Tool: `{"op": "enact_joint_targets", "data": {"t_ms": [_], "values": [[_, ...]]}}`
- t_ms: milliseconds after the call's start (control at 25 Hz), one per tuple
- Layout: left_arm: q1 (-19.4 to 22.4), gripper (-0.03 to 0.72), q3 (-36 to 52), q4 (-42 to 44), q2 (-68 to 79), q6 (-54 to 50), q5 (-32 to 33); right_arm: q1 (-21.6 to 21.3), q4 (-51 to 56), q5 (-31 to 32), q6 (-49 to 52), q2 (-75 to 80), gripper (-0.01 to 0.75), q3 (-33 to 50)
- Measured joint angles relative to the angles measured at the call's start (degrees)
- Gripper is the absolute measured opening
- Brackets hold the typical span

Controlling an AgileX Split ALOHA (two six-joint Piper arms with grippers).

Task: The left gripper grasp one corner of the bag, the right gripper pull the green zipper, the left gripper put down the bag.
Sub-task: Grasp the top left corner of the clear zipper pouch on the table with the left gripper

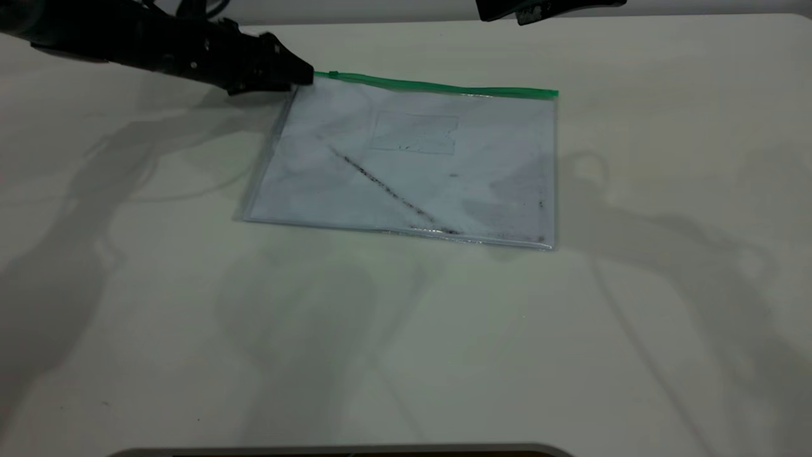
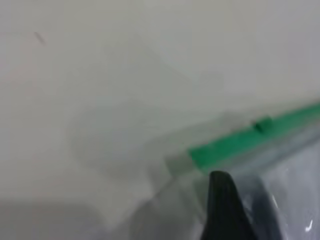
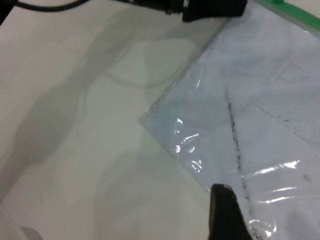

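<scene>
My left gripper barely overlaps the bag's flat corner, so next I back off and grip the plastic farther in beside the green zipper point(image 1: 335, 94) before lifting.
The bag point(image 1: 412, 165) lies flat on the white table, with a white sheet and a dark diagonal streak inside. The green zipper point(image 1: 438, 86) runs along its far edge, its slider tab point(image 1: 333, 75) near the left end. My left gripper point(image 1: 303, 76) is at the far left corner of the bag point(image 1: 298, 92), open at the clear plastic. In the left wrist view one finger point(image 2: 220, 200) lies over the plastic beside the green strip point(image 2: 235, 145). My right gripper point(image 1: 526, 9) hangs high at the back right, away from the bag point(image 3: 260, 100).
The table's far edge runs just behind the bag. A grey edge point(image 1: 342, 450) shows at the front of the table. The arms cast shadows to the left and right of the bag.
</scene>
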Motion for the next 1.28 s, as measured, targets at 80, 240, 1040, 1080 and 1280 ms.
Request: {"op": "enact_joint_targets", "data": {"t_ms": [80, 240, 1040, 1080, 1280], "values": [[0.4, 0.517, -1.4, 0.0, 0.0, -1.5, 0.1, 0.0, 0.0, 0.0, 0.0, 0.0, 0.485, 0.0], [0.8, 0.517, -2.1, 1.1, 0.0, -3.8, 1.9, 0.0, 0.0, 0.2, 0.0, 0.0, 0.485, 0.0], [-2.6, 0.509, -2.3, 3.3, 2.4, -5.0, 6.9, 0.0, 0.0, 1.1, 0.0, 0.0, 0.485, 0.0], [-2.6, 0.503, -2.3, 3.3, 2.4, -4.9, 7.6, 0.0, 0.0, 1.1, 0.0, 0.0, 0.485, 0.0], [-2.6, 0.471, -2.6, 2.5, 2.4, -3.6, 9.5, 0.0, 0.0, 1.1, 0.0, 0.0, 0.485, 0.0]]}}
